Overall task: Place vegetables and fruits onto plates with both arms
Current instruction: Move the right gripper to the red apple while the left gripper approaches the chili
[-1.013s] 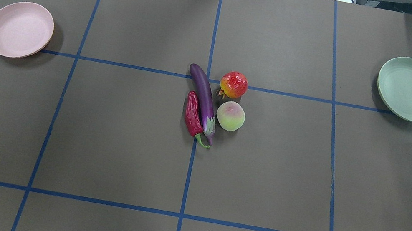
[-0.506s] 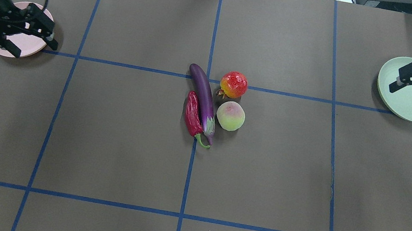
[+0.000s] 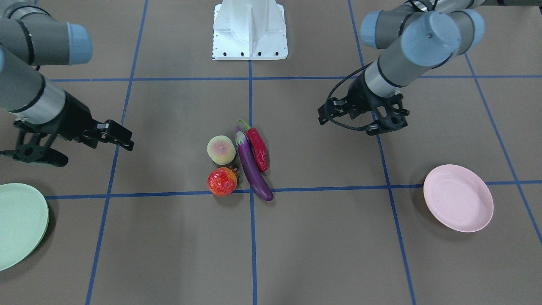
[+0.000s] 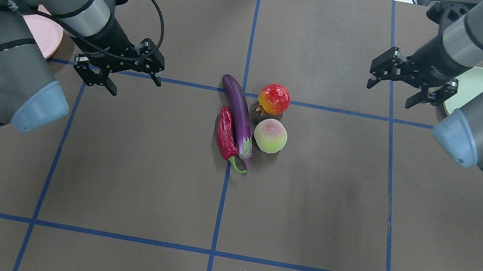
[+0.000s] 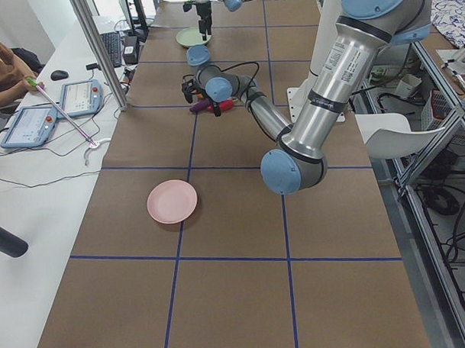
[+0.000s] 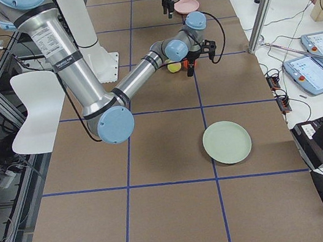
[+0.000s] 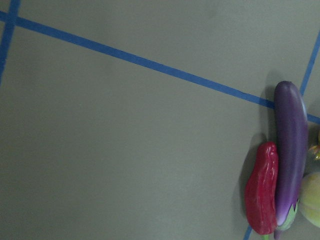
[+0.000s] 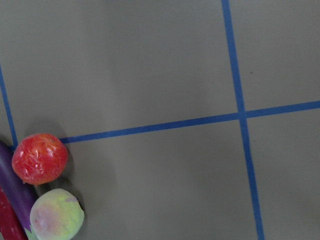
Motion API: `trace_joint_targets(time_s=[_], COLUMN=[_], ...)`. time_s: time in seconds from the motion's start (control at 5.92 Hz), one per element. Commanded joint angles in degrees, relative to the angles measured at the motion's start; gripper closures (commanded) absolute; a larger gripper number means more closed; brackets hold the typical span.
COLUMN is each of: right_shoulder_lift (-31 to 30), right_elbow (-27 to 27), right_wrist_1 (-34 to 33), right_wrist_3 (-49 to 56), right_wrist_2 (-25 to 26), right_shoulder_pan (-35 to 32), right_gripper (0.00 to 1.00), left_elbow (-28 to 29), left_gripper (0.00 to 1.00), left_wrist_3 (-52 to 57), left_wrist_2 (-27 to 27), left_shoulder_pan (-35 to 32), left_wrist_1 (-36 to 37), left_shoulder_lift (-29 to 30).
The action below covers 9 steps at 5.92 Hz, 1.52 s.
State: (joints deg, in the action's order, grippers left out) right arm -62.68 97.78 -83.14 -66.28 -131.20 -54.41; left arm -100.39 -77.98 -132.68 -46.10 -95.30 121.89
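The red-orange fruit beside the pale peach is next for my right gripper, which should go to it and close around the fruit's round middle (image 3: pixel 221 182) (image 8: pixel 40 159).
The purple eggplant (image 4: pixel 239 108), red chili pepper (image 4: pixel 225 135), pale peach (image 4: pixel 270 135) and red-orange fruit (image 4: pixel 273 99) lie clustered at the table's centre. My left gripper (image 4: pixel 135 86) is open and empty, left of the cluster and apart from it. My right gripper (image 4: pixel 388 95) is open and empty, to the cluster's far right. The pink plate (image 3: pixel 458 198) and the mint green plate (image 3: pixel 19 222) are empty at the table's ends; in the overhead view the arms partly hide both. The left wrist view shows the eggplant (image 7: pixel 291 150) and chili (image 7: pixel 262 190); the right wrist view shows the red fruit (image 8: pixel 40 158) and peach (image 8: pixel 56 215).
The white base block (image 3: pixel 250 29) stands at the robot's edge of the brown table, which carries blue tape lines (image 4: pixel 220 211). A desk with tablets (image 5: pixel 81 95) runs along the table's far side.
Both arms have swung inward from over their plates toward the centre cluster. Both grippers stay open. The vegetables, fruits and plates have not moved.
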Motion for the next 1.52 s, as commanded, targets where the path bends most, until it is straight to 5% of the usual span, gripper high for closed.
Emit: trace_joint_targets(time_s=[0.0,0.68,1.35], right_shoulder_lift=[6.6,12.0,12.6], right_elbow=[-11.3,-20.6,-21.0], right_wrist_1=[13.1,24.8,24.8], right_wrist_3=[-18.7,-46.7,-50.3], right_wrist_2=[8.6,22.3,24.2], right_shoulder_pan=[5.5,12.6,15.0], right_gripper=[0.01,0.01,0.02], left_elbow=[2.0,2.7,2.8], left_gripper=[0.00,0.00,0.00], left_wrist_3=[-2.5,-3.1,-3.1], left_wrist_2=[4.3,4.9,5.0], left_shoulder_pan=[3.9,5.1,5.1], left_wrist_1=[-0.1,-0.1,-0.1], left_shoulder_lift=[2.5,3.0,3.1])
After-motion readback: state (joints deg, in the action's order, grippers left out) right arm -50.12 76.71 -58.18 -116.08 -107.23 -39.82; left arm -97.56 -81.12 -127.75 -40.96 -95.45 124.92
